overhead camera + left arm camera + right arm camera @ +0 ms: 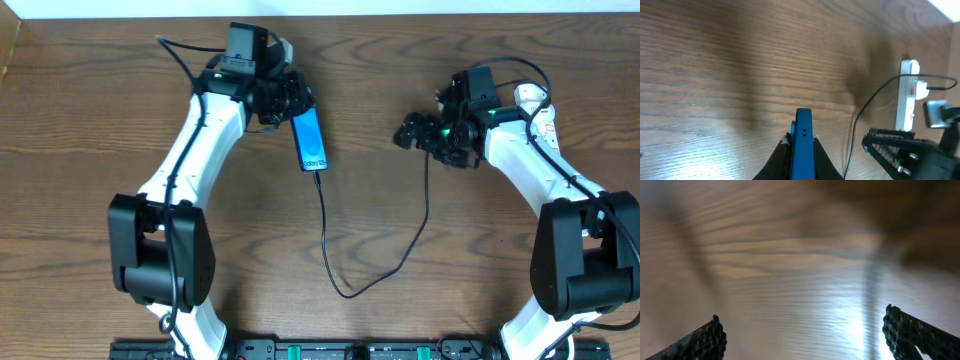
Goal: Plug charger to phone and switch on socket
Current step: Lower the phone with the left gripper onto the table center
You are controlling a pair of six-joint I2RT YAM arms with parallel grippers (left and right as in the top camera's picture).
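Observation:
My left gripper should set the phone down flat and let go of it on the bare wood inside the black cable loop [362, 185].
My left gripper [293, 108] is shut on the phone [310, 140], a slim blue slab held upright. In the left wrist view the phone [803, 145] stands edge-on between my fingers [802, 142]. The black charger cable [330, 250] meets the phone's near end, loops toward the front and rises to the right arm. The white socket strip [906, 95] holds the white plug [921, 90]; in the overhead view it [530, 96] is mostly hidden by the right arm. My right gripper [410, 132] is open and empty over bare wood [805, 335].
The wooden table [100, 120] has its far edge along the top of the overhead view. The cable loop [347, 293] lies in the middle near the front. The right gripper also shows in the left wrist view [905, 150], just short of the strip.

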